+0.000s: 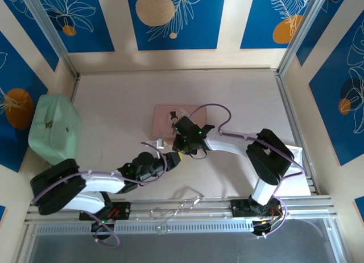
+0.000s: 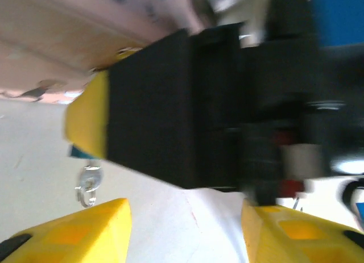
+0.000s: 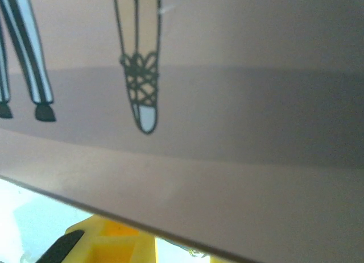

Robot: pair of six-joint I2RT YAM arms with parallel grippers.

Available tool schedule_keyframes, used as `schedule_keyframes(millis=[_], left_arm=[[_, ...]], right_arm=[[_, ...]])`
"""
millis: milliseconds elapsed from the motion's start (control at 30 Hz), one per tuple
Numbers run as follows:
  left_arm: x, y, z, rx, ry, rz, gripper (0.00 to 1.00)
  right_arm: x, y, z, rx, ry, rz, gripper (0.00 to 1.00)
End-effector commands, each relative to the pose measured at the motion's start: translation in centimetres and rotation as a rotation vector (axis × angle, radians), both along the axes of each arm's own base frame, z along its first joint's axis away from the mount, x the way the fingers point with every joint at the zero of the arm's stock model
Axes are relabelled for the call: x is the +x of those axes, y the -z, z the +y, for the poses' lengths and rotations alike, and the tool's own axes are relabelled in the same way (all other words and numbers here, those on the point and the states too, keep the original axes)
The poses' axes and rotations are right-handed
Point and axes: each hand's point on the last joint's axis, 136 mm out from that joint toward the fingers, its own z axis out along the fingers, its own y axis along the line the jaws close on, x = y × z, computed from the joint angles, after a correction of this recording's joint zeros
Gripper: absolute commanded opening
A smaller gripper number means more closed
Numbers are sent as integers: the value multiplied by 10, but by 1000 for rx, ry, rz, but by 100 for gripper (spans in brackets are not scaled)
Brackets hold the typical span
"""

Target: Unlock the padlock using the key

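Observation:
The silvery key under the padlock is broadside and off-centre to my left gripper's fingers, so I should turn that gripper and pinch the key's flat sides (image 2: 90, 176).
The padlock (image 2: 78, 153) shows as a small teal bit right under the yellow fingertip of my right gripper (image 2: 85, 120), and something silvery sticks out just below it. From above, the small silvery piece (image 1: 160, 142) just left of the right gripper (image 1: 175, 142), at the near edge of the pink picture tin (image 1: 165, 116), is part of my left arm. The tin's side (image 3: 227, 132) hides that gripper's jaws; one yellow finger (image 3: 111, 246) shows underneath. My left gripper (image 2: 185, 220) is open, nothing between its fingers, close beside the right one (image 1: 175, 158). I cannot make out the key.
A mint-green case (image 1: 54, 129) sits at the table's left edge. A bent wire piece (image 1: 176, 209) lies on the front rail between the arm bases. White paper (image 1: 300, 161) lies at the right. The two grippers are nearly touching.

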Motion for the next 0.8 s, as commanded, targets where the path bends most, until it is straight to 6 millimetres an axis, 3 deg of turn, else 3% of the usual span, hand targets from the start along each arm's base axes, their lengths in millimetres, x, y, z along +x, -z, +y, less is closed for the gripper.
schedule_keyframes(millis=[0, 300, 400, 567, 633, 767], left_arm=[[6, 26, 22, 173, -74, -17, 33], [7, 41, 8, 92, -45, 40, 26], [10, 45, 14, 51, -69, 61, 41], [15, 46, 17, 21, -81, 75, 58], [17, 47, 17, 17, -82, 77, 57], [20, 46, 10, -22, -58, 81, 34]], right_arm=[[-20, 15, 0, -6, -36, 129, 13], [-23, 15, 0, 17, -38, 195, 13], [-23, 15, 0, 30, -38, 208, 13], [-24, 13, 1, 45, -40, 231, 12], [-24, 14, 1, 47, -41, 242, 12], [-24, 14, 2, 51, -39, 257, 11]])
